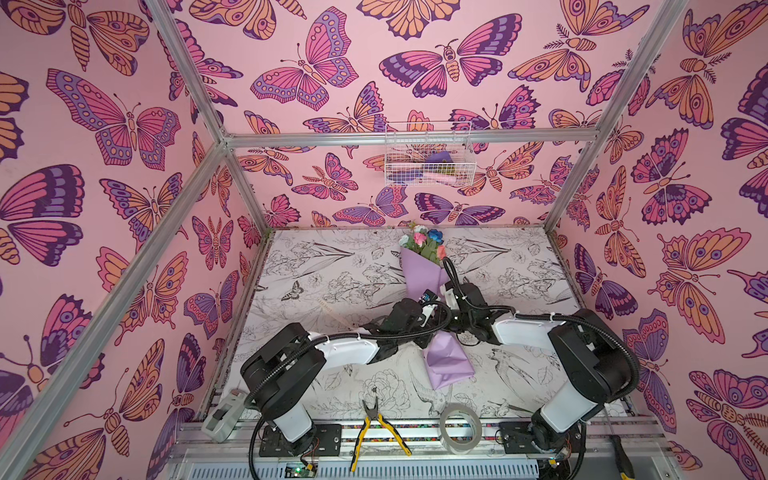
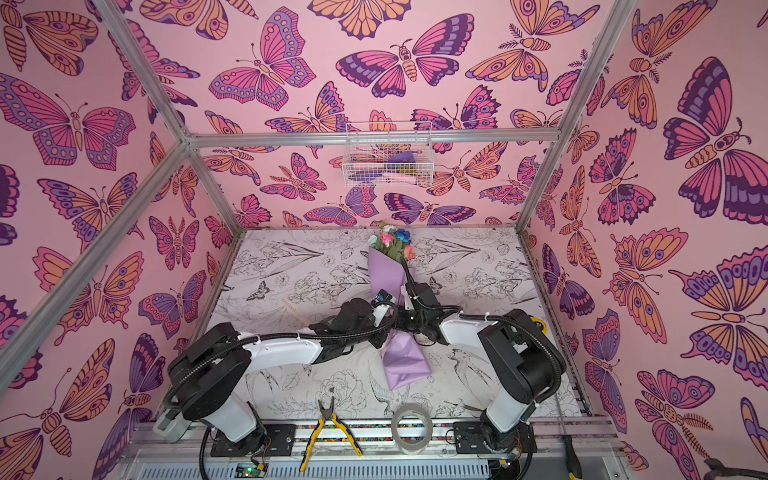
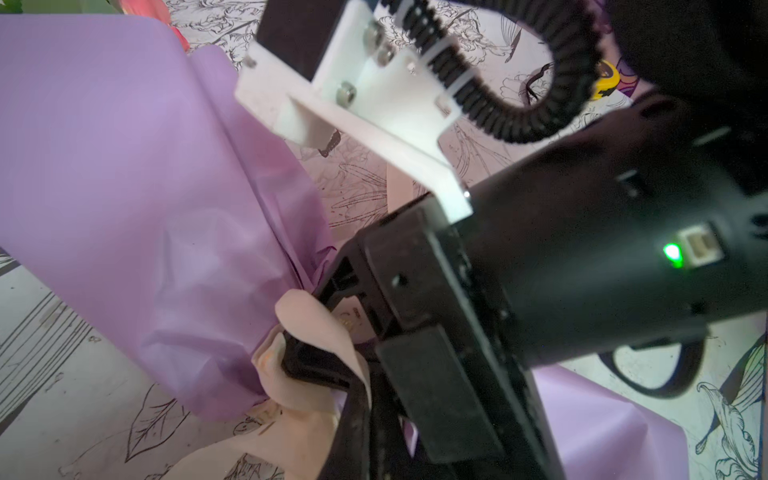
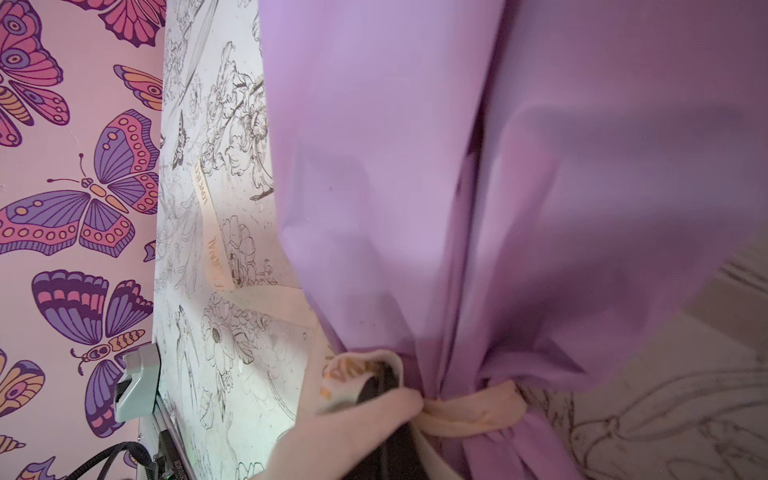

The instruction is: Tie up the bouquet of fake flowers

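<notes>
The ribbon loop is wrapped around my right gripper's fingers, so I will open that gripper and pinch the ribbon at the bouquet's waist (image 4: 432, 411) before my left gripper takes the loop.
The bouquet (image 1: 419, 270) (image 2: 387, 270) lies lengthwise on the printed table in both top views. The fake flowers (image 1: 424, 242) (image 2: 392, 242) show at its far, wide end. A cream printed ribbon (image 4: 469, 409) circles the lilac paper's narrow waist, and one tail (image 4: 210, 232) trails over the table. Both arms meet over that waist, so their wrists hide the jaws from above. My right gripper (image 4: 384, 399) is shut, with a ribbon loop folded round its dark fingertips (image 3: 307, 365). My left gripper (image 3: 360, 440) is shut on a strip of the ribbon (image 3: 320, 320) close beside it.
Yellow-handled pliers (image 1: 376, 424) and a tape roll (image 1: 460, 428) lie at the table's front edge. A grey device (image 1: 222, 417) sits at the front left corner and a screwdriver (image 1: 621, 457) at the front right. A wire basket (image 1: 428, 156) hangs on the back wall.
</notes>
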